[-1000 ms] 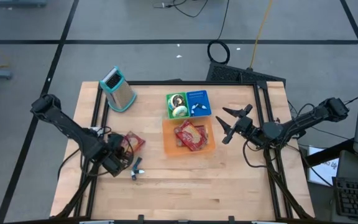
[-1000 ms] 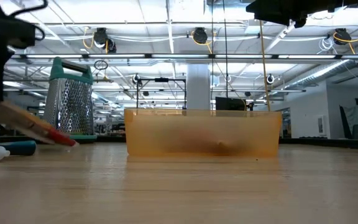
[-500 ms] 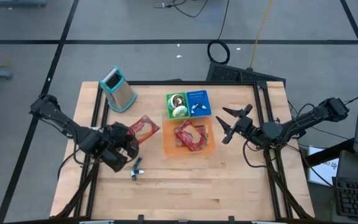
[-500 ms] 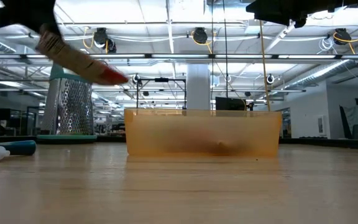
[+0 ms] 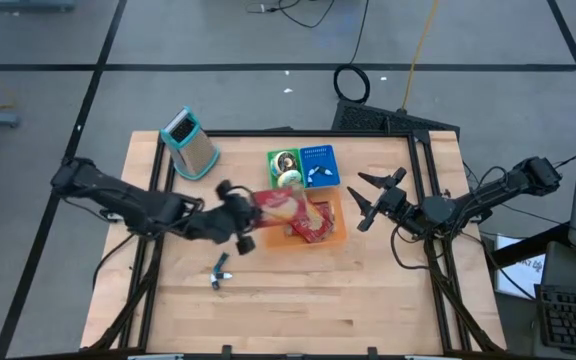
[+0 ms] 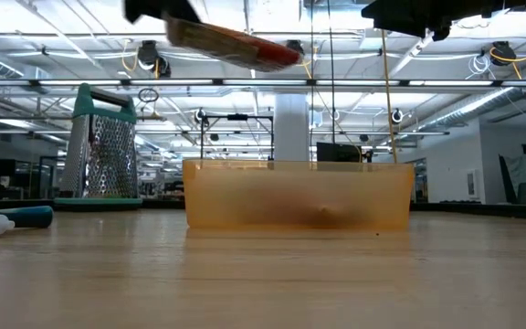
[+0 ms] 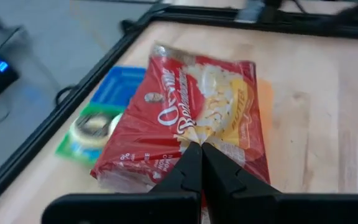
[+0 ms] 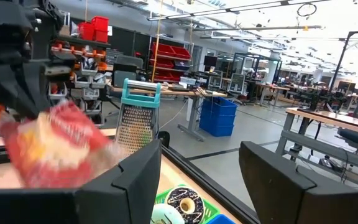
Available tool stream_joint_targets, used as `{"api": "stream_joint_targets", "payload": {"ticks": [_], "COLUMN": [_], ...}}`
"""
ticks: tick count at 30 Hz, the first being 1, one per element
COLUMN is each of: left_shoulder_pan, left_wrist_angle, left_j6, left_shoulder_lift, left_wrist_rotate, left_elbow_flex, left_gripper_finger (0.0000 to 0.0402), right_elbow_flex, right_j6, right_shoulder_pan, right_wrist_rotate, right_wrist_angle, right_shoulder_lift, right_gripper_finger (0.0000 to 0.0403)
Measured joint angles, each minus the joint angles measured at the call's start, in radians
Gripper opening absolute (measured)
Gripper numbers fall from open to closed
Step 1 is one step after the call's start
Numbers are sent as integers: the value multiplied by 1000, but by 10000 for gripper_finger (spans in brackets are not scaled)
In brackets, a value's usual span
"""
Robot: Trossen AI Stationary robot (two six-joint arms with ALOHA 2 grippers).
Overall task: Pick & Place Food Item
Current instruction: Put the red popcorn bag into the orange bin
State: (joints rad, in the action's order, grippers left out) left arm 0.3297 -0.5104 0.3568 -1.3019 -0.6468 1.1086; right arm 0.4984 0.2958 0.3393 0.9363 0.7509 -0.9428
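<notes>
My left gripper is going to put the red popcorn packet down on the second red packet inside the orange bin (image 5: pixel 308 218).
A red popcorn packet (image 5: pixel 280 205) hangs in the air over the left part of the orange bin (image 5: pixel 336 240). My left gripper (image 5: pixel 252 212) is shut on it. The low view shows the packet (image 6: pixel 237 43) well above the bin (image 6: pixel 298 194). A second red packet (image 5: pixel 316 226) lies inside the bin. My right gripper (image 5: pixel 366 200) waits open in the air to the right of the bin, with nothing between its fingers (image 8: pixel 135 180). My left gripper (image 7: pixel 200 149) pinches the packet's near edge (image 7: pixel 195 138), about midway along it, between its two shut fingers. It comes from the table's left, slanting a little downward. The packet sticks out ahead of the fingertips, almost level and lifted clear of bin and table.
A metal grater with a teal frame (image 5: pixel 190 142) stands at the far left of the table. A green bin (image 5: pixel 285 168) and a blue bin (image 5: pixel 318 165) sit behind the orange one. A small blue and white tube (image 5: pixel 218 270) lies on the wood near the left.
My left gripper has risen and swung toward the table's right, rolling its wrist, with the packet still held. The packet was low beside the bin's left and slanting down. It now hangs high over the bin, nearly level. My right arm has kept still.
</notes>
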Motion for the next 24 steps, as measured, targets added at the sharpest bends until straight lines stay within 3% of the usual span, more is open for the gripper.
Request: {"api": "stream_joint_targets", "payload": {"ticks": [10,18,24], "left_shoulder_pan": [-154,-214,-235], "left_wrist_angle": [256,325,407], "left_j6": [-264,-232,-224], "left_shoulder_lift": [-228,-360,-423], "left_wrist_rotate": [275,292,364], "left_elbow_flex": [-2,-3,-3], "left_gripper_finger": [0,0,0], "right_elbow_flex": [0,0,0], "right_j6": [0,3,4], "right_shoulder_pan": [0,0,0], "right_wrist_rotate": [0,0,0], "right_wrist_angle": [0,-1,-1], "right_shoulder_lift": [0,0,0], "right_gripper_finger": [208,208,208]}}
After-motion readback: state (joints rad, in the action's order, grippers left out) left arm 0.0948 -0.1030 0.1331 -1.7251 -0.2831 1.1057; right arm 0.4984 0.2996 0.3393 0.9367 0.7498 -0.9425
